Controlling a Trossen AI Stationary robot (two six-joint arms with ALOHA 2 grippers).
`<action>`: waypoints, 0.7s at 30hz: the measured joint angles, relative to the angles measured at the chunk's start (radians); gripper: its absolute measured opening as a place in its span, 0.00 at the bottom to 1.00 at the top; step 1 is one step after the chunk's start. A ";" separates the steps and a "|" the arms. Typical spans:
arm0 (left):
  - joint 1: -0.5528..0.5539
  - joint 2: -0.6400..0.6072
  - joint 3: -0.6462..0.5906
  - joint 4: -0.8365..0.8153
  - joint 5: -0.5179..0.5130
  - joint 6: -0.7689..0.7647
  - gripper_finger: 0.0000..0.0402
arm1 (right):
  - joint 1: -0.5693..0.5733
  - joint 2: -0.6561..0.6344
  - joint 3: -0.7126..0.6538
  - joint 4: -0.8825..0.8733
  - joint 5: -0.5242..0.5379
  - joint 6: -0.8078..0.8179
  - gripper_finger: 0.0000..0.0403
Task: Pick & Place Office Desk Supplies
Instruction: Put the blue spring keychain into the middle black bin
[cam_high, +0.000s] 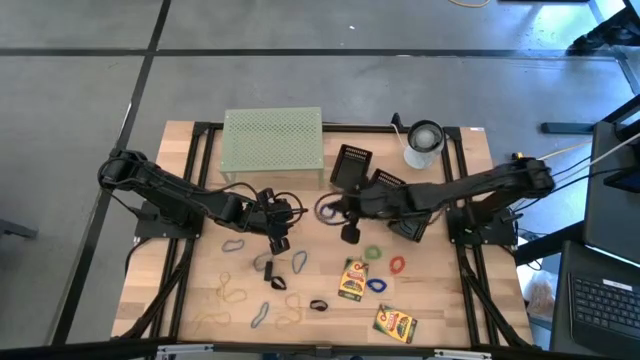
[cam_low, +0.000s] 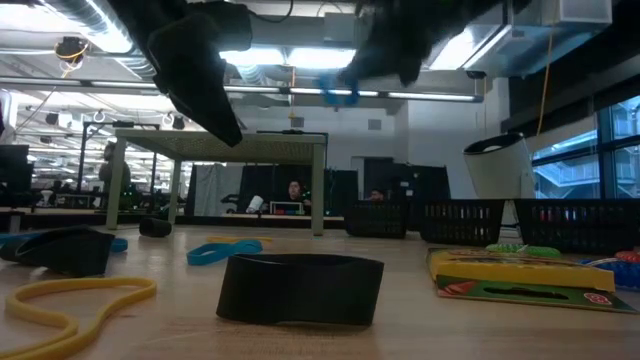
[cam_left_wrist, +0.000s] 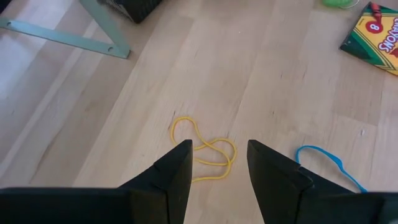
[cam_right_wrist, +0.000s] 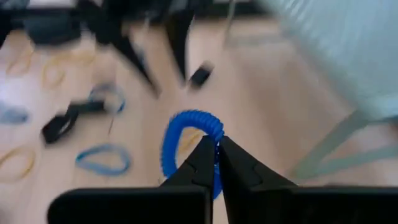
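Observation:
I need to release the blue coiled band with my right gripper inside the black mesh tray (cam_high: 383, 191) beside the tray nearest the rack.
Rubber bands, black clips and two crayon boxes (cam_high: 352, 279) (cam_high: 394, 323) lie loose on the wooden table. My right gripper (cam_right_wrist: 216, 149) is up over the table's middle (cam_high: 335, 210), shut on a blue coiled band (cam_right_wrist: 186, 140). The low view shows that band (cam_low: 338, 92) high above the tabletop. My left gripper (cam_left_wrist: 217, 165) hangs open to the left of the right one (cam_high: 278, 228). It is above a yellow rubber band (cam_left_wrist: 208, 152), which lies flat, and touches nothing. A blue band (cam_left_wrist: 323, 160) lies beside it. My right gripper pinches one spot of the blue coiled band's loop (cam_right_wrist: 216, 135) between its two fingertips. The fingers come slanting down from the table's right side. The band is lifted clear of the table, and the rest of its loop curves free beyond the fingertips.
A pale green perforated rack (cam_high: 273, 142) stands at the far edge, with a white lamp (cam_high: 424, 143) to its right and black mesh trays (cam_high: 352, 165) between them. In the low view a black band (cam_low: 300, 288) and a yellow band (cam_low: 70, 298) lie near the front edge.

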 joint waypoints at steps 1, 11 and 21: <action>0.000 0.000 0.000 0.000 0.000 0.000 0.37 | 0.008 -0.026 0.000 0.037 0.035 -0.023 0.03; 0.000 0.000 0.000 0.005 -0.020 0.002 0.37 | 0.067 -0.115 0.002 0.473 -0.052 -0.270 0.03; 0.000 0.000 0.000 0.005 -0.020 0.002 0.37 | 0.071 -0.114 0.002 0.476 -0.090 -0.276 0.03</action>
